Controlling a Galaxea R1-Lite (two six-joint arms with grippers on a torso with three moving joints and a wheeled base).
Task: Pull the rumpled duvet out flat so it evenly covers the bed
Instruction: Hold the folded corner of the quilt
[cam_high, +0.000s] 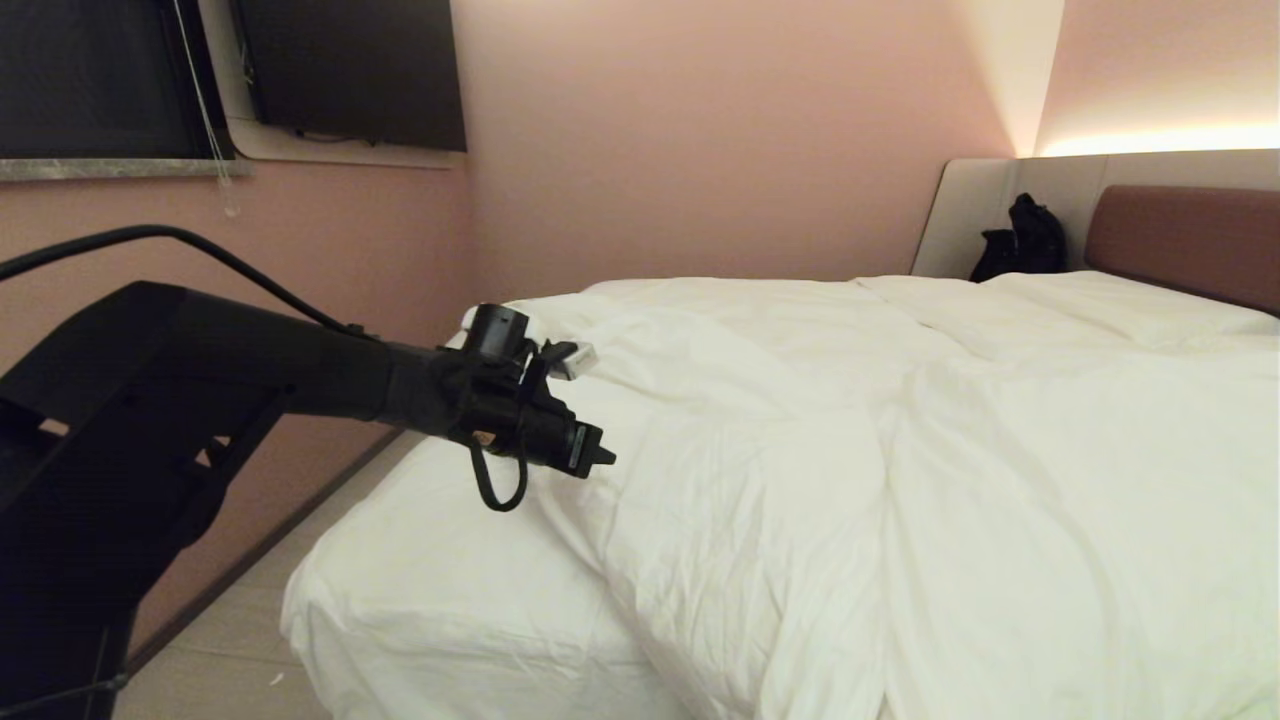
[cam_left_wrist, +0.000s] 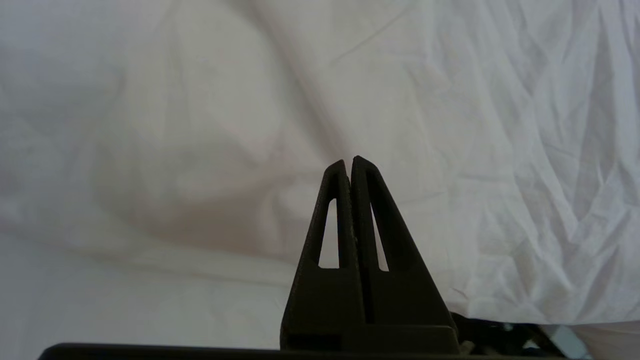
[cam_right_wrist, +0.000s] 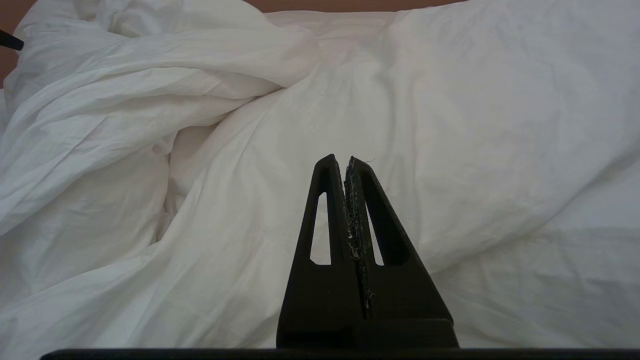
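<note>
Next, my left gripper grips the wrinkled cloth (cam_high: 693, 502) of the white duvet, just in from the duvet's slanted edge beside the bare mattress corner.
The white puffy duvet (cam_high: 900, 450) lies across most of the bed (cam_high: 430, 590), with its near-left edge slanting back. That leaves a corner of the sheeted mattress bare. My left gripper (cam_high: 603, 458) reaches in from the left and hovers just above that slanted duvet edge. Its wrist view shows the left gripper (cam_left_wrist: 349, 161) shut with nothing held, and wrinkled duvet cloth (cam_left_wrist: 525, 165) beyond it. My right gripper (cam_right_wrist: 340, 158) is out of the head view. It is shut and empty, pointing at bunched duvet folds (cam_right_wrist: 125, 100).
A pink wall and a floor strip (cam_high: 230, 620) run along the bed's left side. A dark window (cam_high: 90, 80) and a dark screen (cam_high: 350, 70) hang on that wall. At the far end are the headboard (cam_high: 1180, 235) and a black bag (cam_high: 1020, 245).
</note>
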